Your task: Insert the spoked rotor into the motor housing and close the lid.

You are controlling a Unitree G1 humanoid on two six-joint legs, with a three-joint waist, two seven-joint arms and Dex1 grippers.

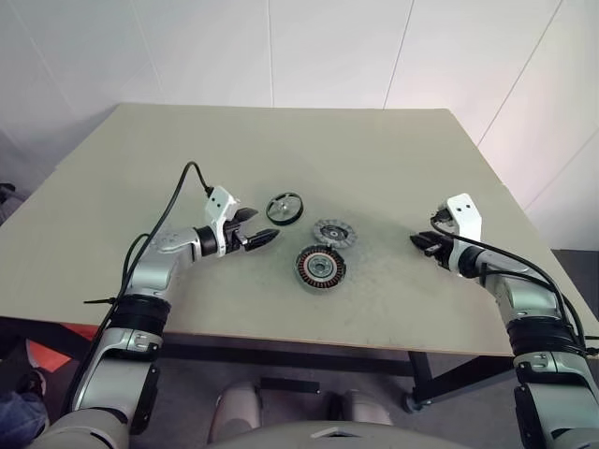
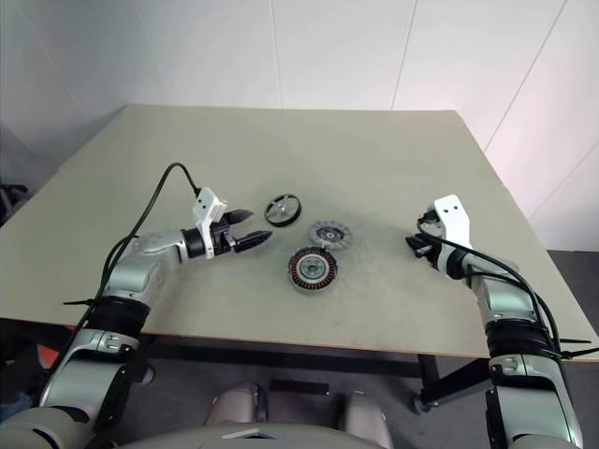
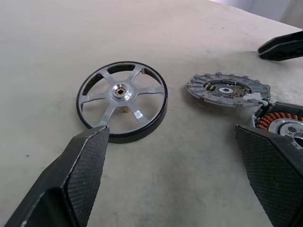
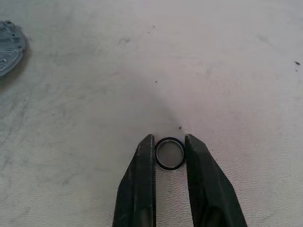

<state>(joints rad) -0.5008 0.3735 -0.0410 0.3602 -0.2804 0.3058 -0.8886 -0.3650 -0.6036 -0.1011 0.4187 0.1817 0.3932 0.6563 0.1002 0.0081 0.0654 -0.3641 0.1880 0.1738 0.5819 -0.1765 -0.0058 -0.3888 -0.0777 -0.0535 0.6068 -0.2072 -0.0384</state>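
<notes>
Next, my right gripper releases the small black ring on the central part of the motor housing (image 1: pixel 319 267), inside the coppery windings. The ring is still just over the tabletop.
The spoked rotor (image 1: pixel 284 208) lies tilted on the table, black-rimmed with pale spokes. Just short of it my left gripper (image 1: pixel 266 224) hangs open and empty, its fingers (image 3: pixel 80 170) spread wide on either side. Right of the rotor sits the lid (image 1: pixel 335 233), a grey slotted disc. The motor housing (image 1: pixel 321 267), with coppery windings, is nearer me. Far to the right my right gripper (image 4: pixel 169 137) is shut on a small black ring (image 4: pixel 169 153) just over the tabletop.
The pale table (image 1: pixel 187 150) has wide bare surface behind and to both sides of the three parts. Its front edge runs close below the housing, and its right edge lies just beyond my right gripper (image 1: pixel 418 243).
</notes>
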